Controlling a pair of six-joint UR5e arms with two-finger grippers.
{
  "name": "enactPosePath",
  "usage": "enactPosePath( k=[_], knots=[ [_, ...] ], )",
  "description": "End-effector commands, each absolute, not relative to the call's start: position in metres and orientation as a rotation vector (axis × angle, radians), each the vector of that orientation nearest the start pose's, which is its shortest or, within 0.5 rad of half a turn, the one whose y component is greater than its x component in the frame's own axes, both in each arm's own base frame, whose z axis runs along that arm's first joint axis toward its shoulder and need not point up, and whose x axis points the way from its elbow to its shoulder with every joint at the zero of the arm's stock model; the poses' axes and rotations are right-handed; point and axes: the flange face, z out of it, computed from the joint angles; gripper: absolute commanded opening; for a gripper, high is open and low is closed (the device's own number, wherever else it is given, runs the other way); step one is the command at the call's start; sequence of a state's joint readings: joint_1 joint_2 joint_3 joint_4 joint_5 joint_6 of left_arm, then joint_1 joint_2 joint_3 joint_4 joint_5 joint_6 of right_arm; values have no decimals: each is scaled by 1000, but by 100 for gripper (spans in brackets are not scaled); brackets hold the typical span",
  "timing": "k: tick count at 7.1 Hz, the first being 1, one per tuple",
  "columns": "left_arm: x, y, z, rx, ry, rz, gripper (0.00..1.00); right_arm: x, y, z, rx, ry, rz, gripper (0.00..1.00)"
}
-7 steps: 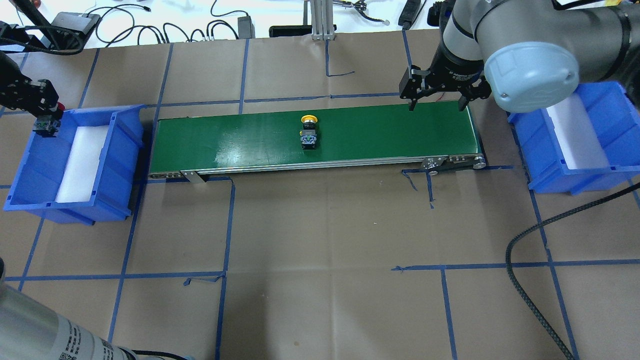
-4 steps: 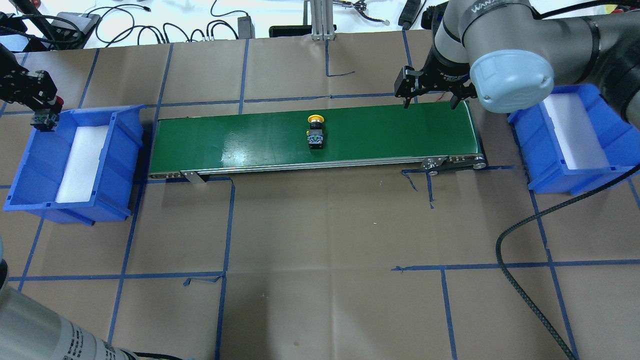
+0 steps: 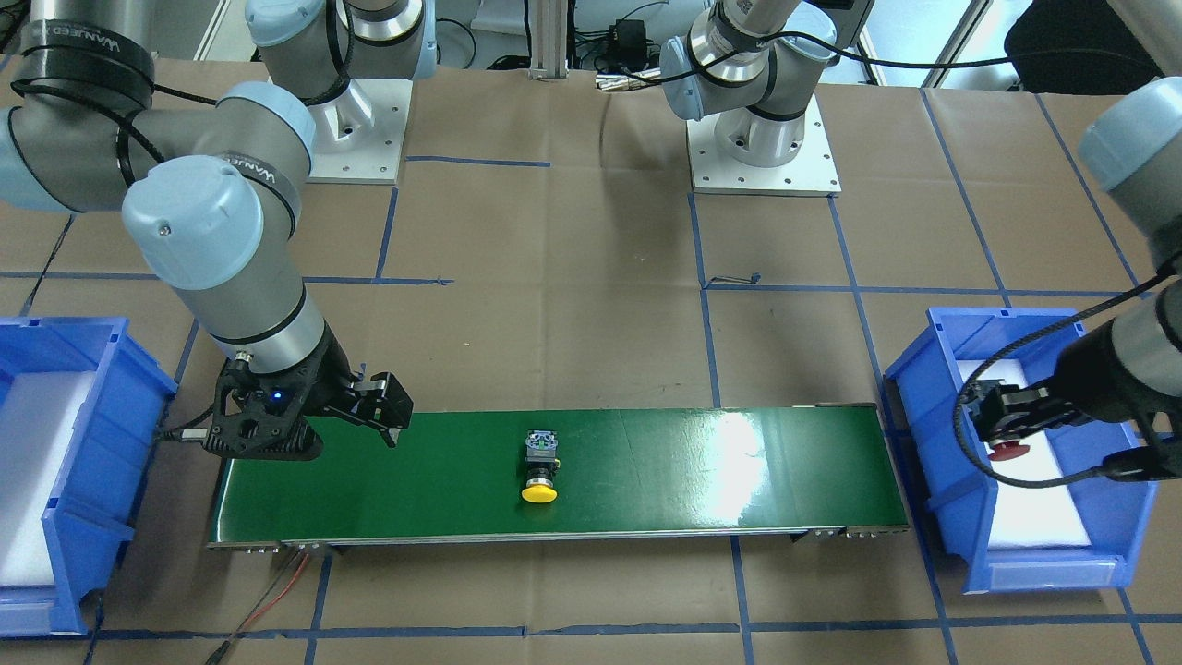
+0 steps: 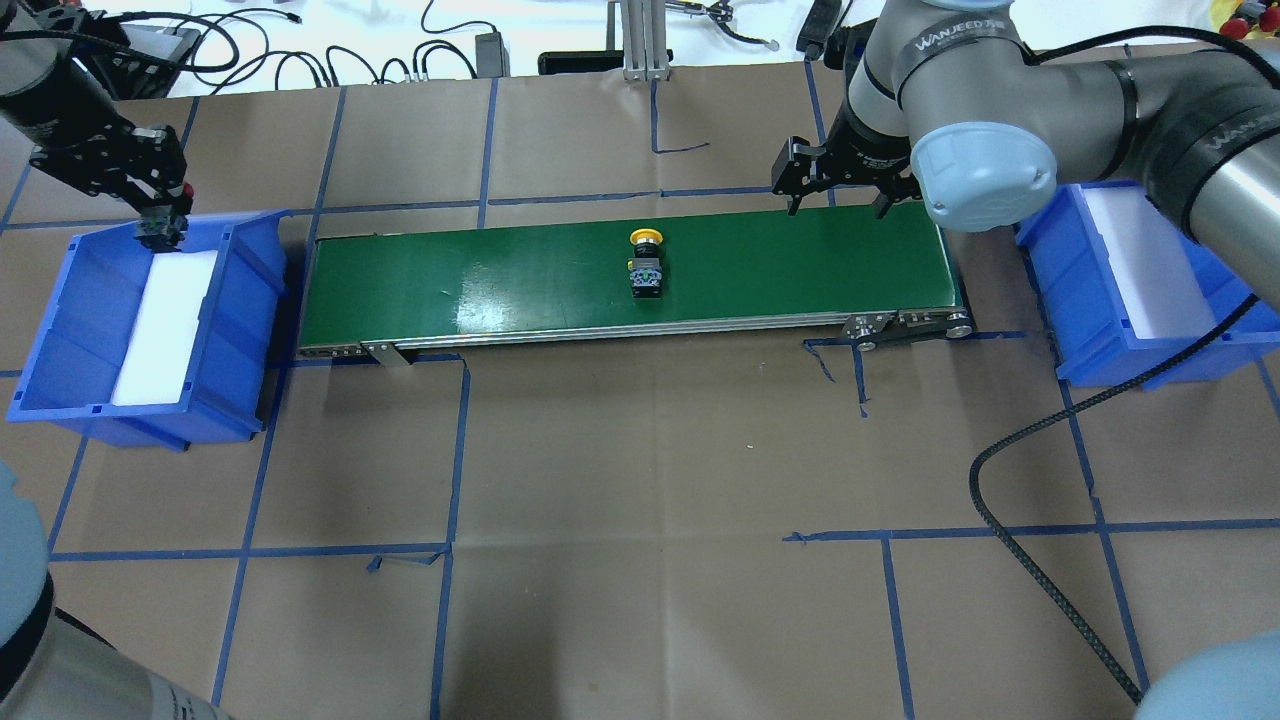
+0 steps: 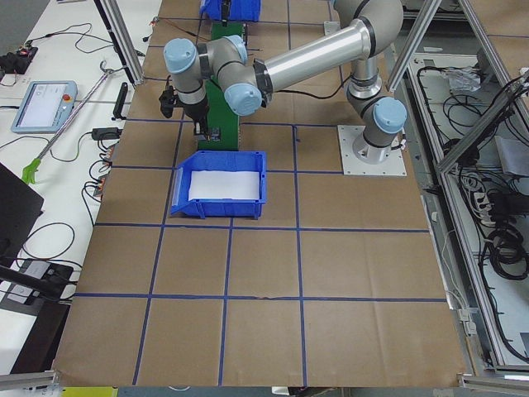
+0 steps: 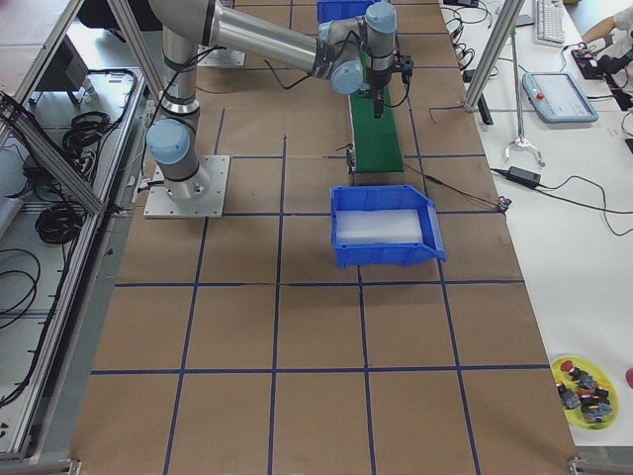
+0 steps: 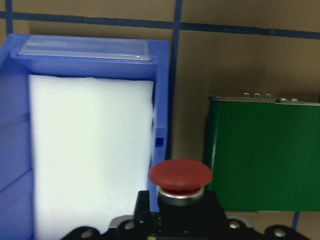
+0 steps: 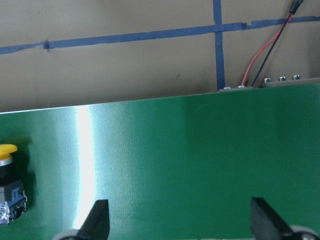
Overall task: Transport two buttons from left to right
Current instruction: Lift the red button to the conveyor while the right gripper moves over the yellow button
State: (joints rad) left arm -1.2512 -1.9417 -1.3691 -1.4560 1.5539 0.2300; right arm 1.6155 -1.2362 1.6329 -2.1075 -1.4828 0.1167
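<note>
Next, I let go of the red button with my left gripper on the green conveyor belt's end (image 3: 828, 456) (image 7: 283, 160) next to the blue bin under it.
The yellow button (image 4: 646, 262) lies on its side at the middle of the green conveyor belt (image 4: 480, 285), cap toward the far edge; it also shows at the left edge of the right wrist view (image 8: 7, 175). My right gripper (image 4: 836, 205) hangs open above the belt's far right part, well to the right of that button, nothing between its fingers (image 8: 97, 217). My left gripper (image 4: 157, 222) is shut on the red button (image 7: 180, 176) and holds it over the far end of the left blue bin (image 4: 60, 330), above the white foam.
A second blue bin (image 4: 1100, 345) with white foam stands off the belt's right end. A black cable (image 4: 1010, 480) curves across the table's near right. Cables and boxes lie along the far edge. A yellow plate (image 6: 584, 384) with several parts sits at one table corner.
The yellow button has travelled rightward along the belt. My left gripper carried the red button right, over the bin's far end. My right gripper came down and drifted slightly left, still open.
</note>
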Motion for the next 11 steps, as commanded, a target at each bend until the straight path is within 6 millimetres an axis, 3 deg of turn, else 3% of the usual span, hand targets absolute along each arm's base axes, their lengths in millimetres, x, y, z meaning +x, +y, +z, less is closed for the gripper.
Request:
enactPosePath(
  k=[1, 3, 7, 8, 9, 10, 11],
  knots=[
    [-13, -648, 379, -185, 3161, 97, 10, 171, -611, 321, 104, 3019, -214, 100],
    [-24, -641, 344, -201, 3164, 163, 10, 168, -609, 313, 112, 3028, -176, 100],
    [-27, -627, 262, -187, 3157, 11, 11, 151, -613, 313, 151, 3030, -179, 100],
    [-27, -626, 258, -187, 3155, 2, 12, 150, -613, 312, 154, 3028, -176, 100],
    [-28, -625, 258, -187, 3155, 1, 37, 150, -612, 310, 155, 3035, -173, 100],
    [-28, -626, 254, -187, 3157, 11, 89, 150, -612, 309, 155, 3033, -170, 100],
    [-28, -626, 258, -191, 3154, -1, 99, 149, -612, 308, 160, 3034, -163, 100]
  ],
)
